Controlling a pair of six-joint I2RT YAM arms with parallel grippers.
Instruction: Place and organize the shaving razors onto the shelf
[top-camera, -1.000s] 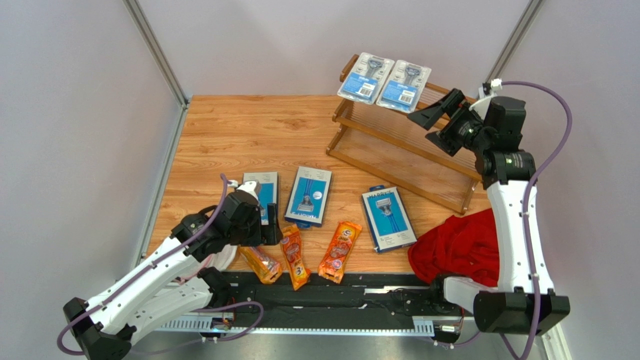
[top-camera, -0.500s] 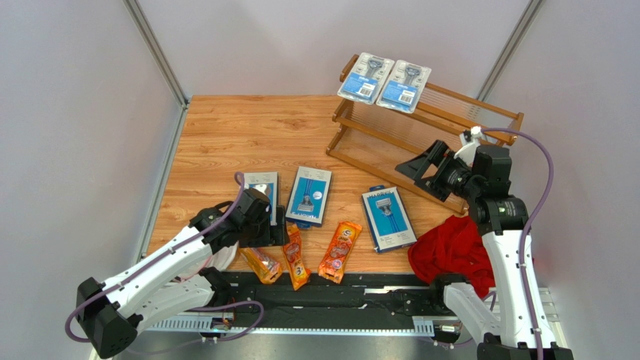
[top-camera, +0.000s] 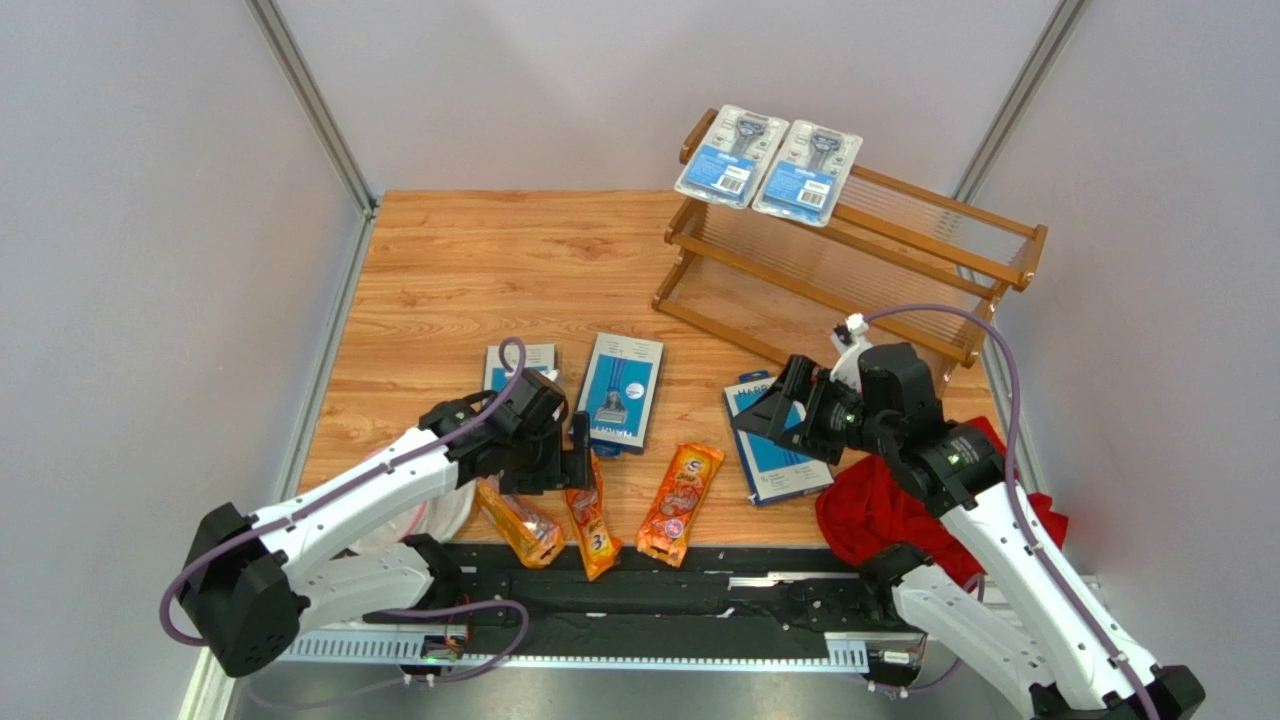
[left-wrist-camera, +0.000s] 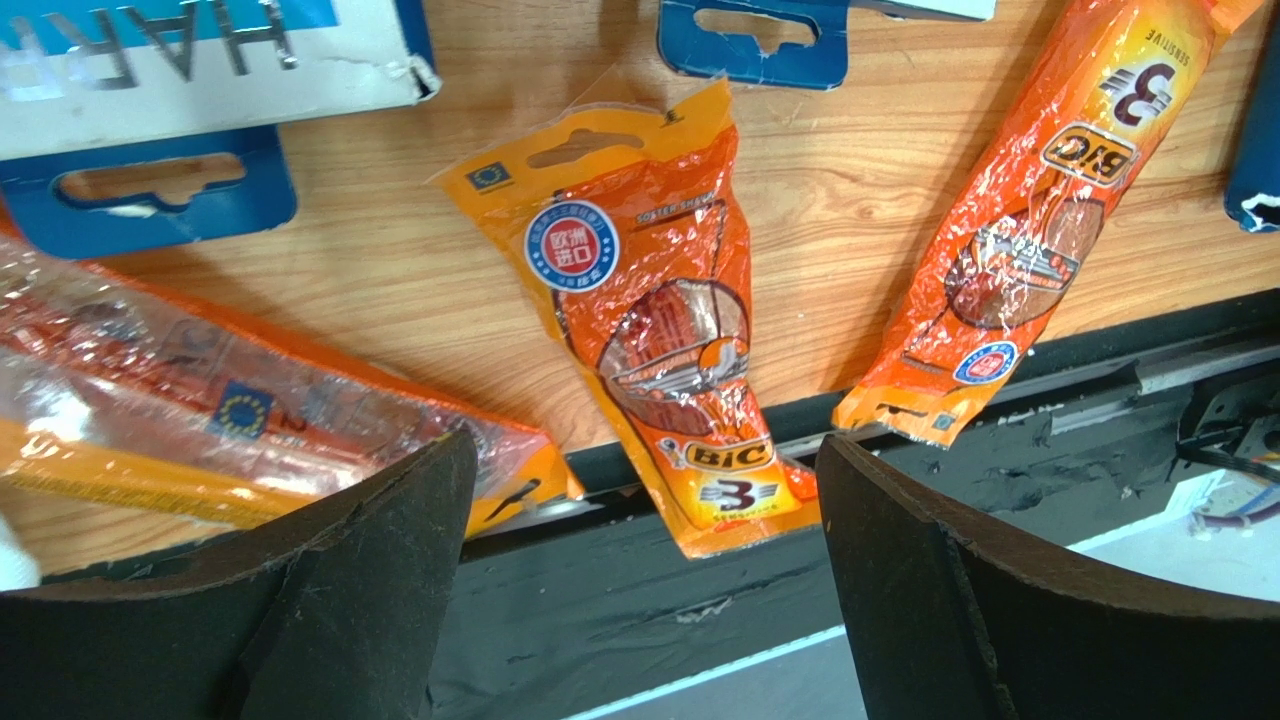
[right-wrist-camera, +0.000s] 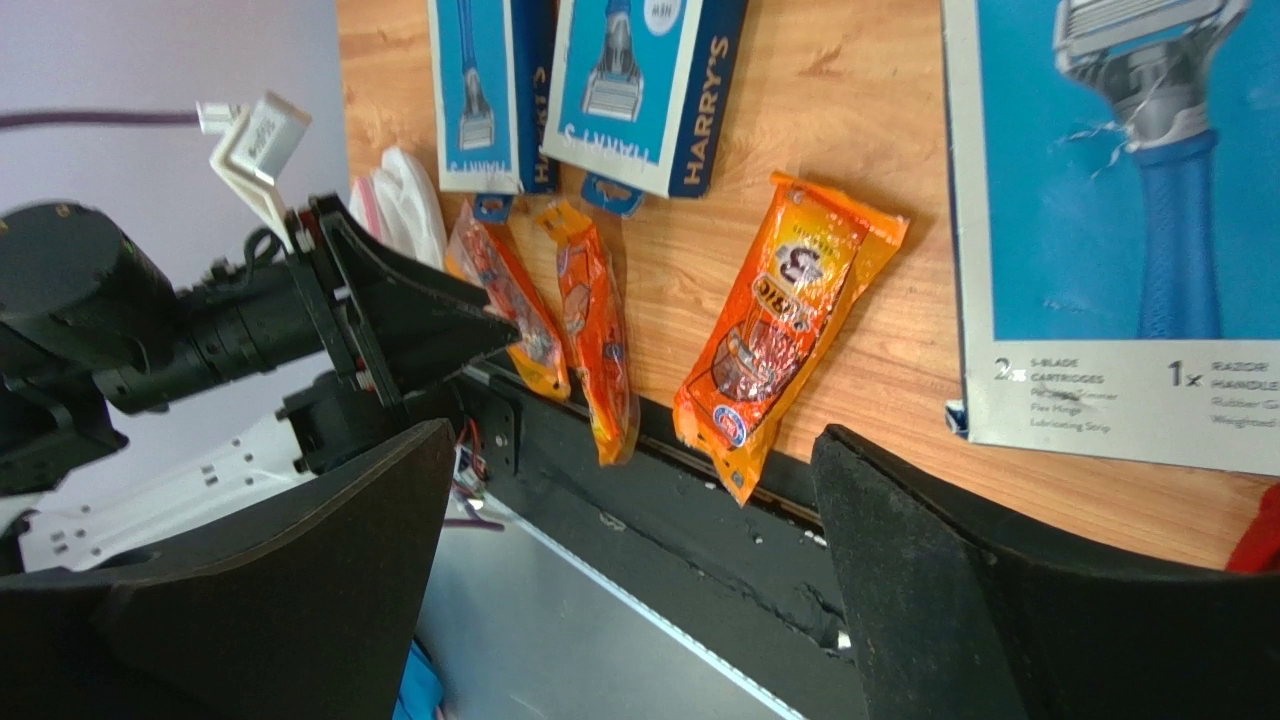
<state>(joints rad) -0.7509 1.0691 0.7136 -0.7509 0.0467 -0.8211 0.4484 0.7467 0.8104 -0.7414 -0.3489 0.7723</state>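
Observation:
The robot's right gripper will next move to the middle orange bag's near end (top-camera: 603, 563) (right-wrist-camera: 613, 438), which hangs over the black rail, and close there.
The shelf (top-camera: 902, 308) stands at the back right with two blister packs (top-camera: 732, 153) (top-camera: 807, 171) of shaving razors on its top tier. On the table lie three blue razor boxes (top-camera: 622, 390) (top-camera: 520, 360) (top-camera: 784, 465) and three orange bags (top-camera: 679, 500) (top-camera: 591, 518) (top-camera: 523, 528). My left gripper (top-camera: 579, 455) (left-wrist-camera: 643, 450) hovers open just above the middle orange bag (left-wrist-camera: 669, 338), nothing between its fingers. My right gripper (top-camera: 763, 405) (right-wrist-camera: 631, 450) hangs open over the right blue box (right-wrist-camera: 1112, 210), empty.
A red cloth (top-camera: 902, 495) lies bunched at the right front, under my right arm. The black rail (top-camera: 721, 585) runs along the table's near edge, and the orange bags overhang it. Grey walls close in the left, back and right.
My right arm has swung down from the shelf's top tier to the right blue box. My left gripper has shifted right, from the left blue box toward the orange bags.

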